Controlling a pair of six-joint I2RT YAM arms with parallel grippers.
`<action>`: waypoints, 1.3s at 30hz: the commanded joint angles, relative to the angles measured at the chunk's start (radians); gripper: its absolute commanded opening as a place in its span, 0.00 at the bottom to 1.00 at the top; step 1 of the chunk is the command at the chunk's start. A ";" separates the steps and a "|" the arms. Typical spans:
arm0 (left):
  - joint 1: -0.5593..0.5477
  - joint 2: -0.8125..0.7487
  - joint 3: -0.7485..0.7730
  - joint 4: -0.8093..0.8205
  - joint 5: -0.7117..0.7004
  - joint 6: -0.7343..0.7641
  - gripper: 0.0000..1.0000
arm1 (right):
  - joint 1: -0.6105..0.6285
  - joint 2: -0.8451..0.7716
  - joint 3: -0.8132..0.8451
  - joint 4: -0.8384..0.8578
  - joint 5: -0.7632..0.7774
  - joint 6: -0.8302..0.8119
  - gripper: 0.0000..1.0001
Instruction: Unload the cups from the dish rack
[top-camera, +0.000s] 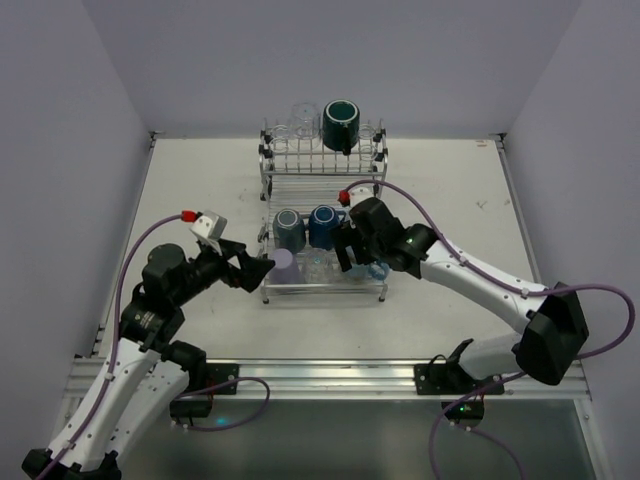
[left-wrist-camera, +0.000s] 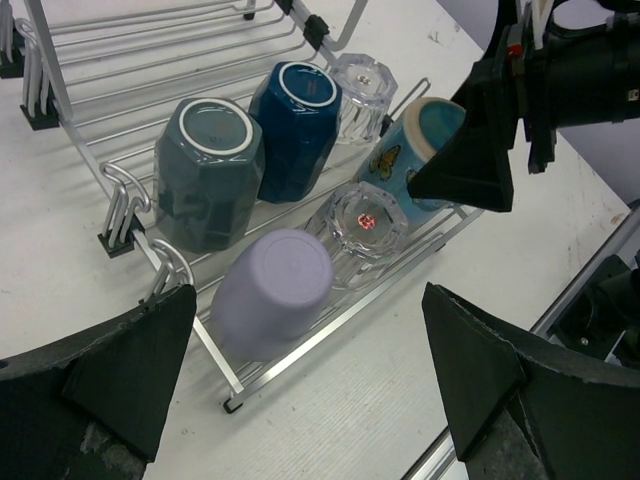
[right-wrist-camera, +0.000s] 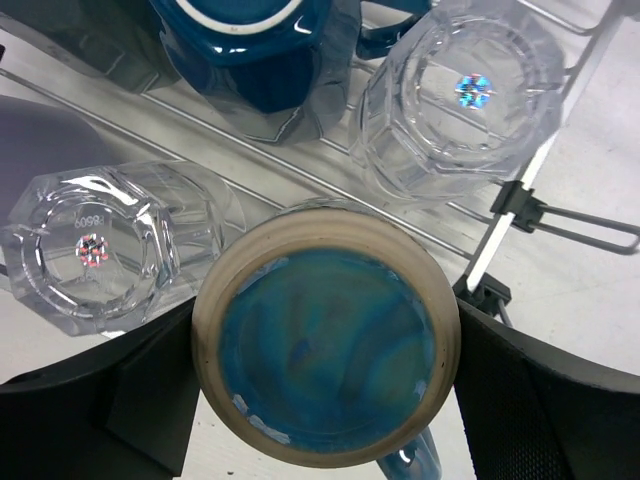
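Note:
The robot's left gripper will close on the light blue mug's rim (left-wrist-camera: 365, 179), opposite the mug's base, because the right gripper will pass that mug over.
The silver dish rack (top-camera: 325, 182) stands mid-table. On its front tray lie a teal mug (left-wrist-camera: 208, 170), a dark blue mug (left-wrist-camera: 295, 125), a purple cup (left-wrist-camera: 272, 290), two clear tumblers (left-wrist-camera: 365, 228) and a light blue mug (right-wrist-camera: 325, 355). My right gripper (top-camera: 362, 262) is open around the light blue mug, one finger on each side, its blue base facing the wrist camera. My left gripper (left-wrist-camera: 308, 300) is open and empty, just short of the purple cup at the tray's front left corner. A dark teal mug (top-camera: 340, 124) and clear glasses sit on the raised rear tier.
White side walls bound the table left and right. An aluminium rail (top-camera: 330, 375) runs along the near edge by the arm bases. The rack's wire feet and clips (right-wrist-camera: 520, 205) stick out beside the light blue mug.

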 joint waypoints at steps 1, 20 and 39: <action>0.011 -0.002 0.018 0.017 0.039 -0.010 1.00 | 0.001 -0.135 0.042 0.049 0.082 0.003 0.33; 0.001 0.125 -0.087 0.713 0.429 -0.676 0.90 | 0.001 -0.548 -0.211 0.679 -0.276 0.471 0.12; -0.036 0.075 -0.038 0.487 0.259 -0.590 0.80 | 0.003 -0.580 -0.432 1.050 -0.385 0.668 0.11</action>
